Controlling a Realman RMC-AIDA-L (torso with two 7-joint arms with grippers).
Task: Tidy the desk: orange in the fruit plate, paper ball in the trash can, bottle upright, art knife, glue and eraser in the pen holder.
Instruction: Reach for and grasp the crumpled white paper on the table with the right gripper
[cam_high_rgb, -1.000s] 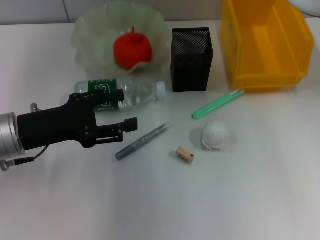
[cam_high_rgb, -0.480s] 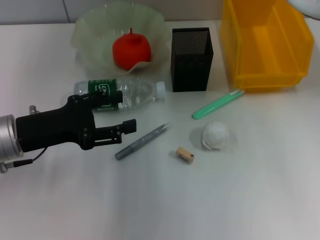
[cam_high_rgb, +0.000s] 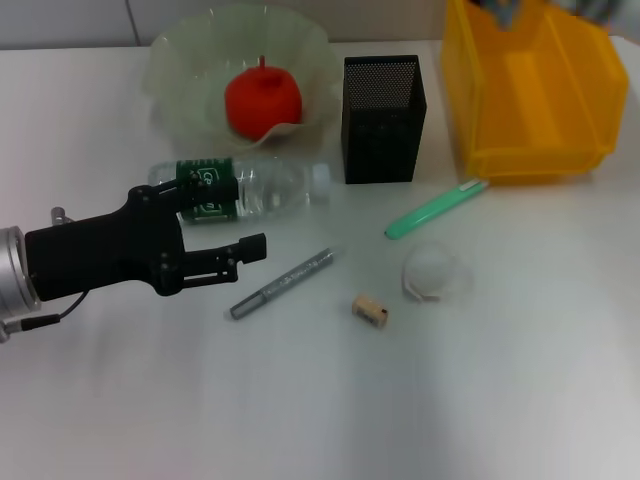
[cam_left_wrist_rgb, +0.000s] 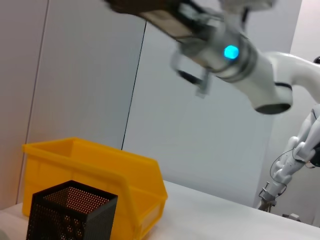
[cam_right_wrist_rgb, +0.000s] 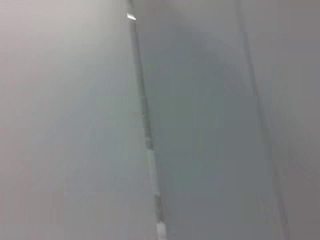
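My right gripper should move next to the middle of the paper ball (cam_high_rgb: 430, 270), beside the tan eraser, and close there.
The orange (cam_high_rgb: 262, 100) rests in the fruit plate (cam_high_rgb: 180, 85). Just in front of the plate, the bottle (cam_high_rgb: 262, 187) lies on its side. My left gripper (cam_high_rgb: 240, 218) hovers open at the bottle's near side, holding nothing. A grey glue stick (cam_high_rgb: 283, 283), the tan eraser (cam_high_rgb: 370, 310) and the green art knife (cam_high_rgb: 437, 208) lie loose on the desk. The paper ball (cam_high_rgb: 437, 272) shows only faintly, right of the eraser. Behind stand the pen holder (cam_high_rgb: 383, 118) and the trash can (cam_high_rgb: 530, 90). My right arm (cam_left_wrist_rgb: 235, 55) is high above the trash can, its gripper (cam_left_wrist_rgb: 140, 7) blurred.
The trash can (cam_left_wrist_rgb: 100, 170) and the pen holder (cam_left_wrist_rgb: 70, 210) stand close together at the back of the white desk. A grey wall rises behind them. The right wrist view shows only that wall.
My left gripper has drifted slightly left, away from the glue stick. The paper ball has faded to a faint outline. Dark blurred shapes now show at the top edge above the trash can.
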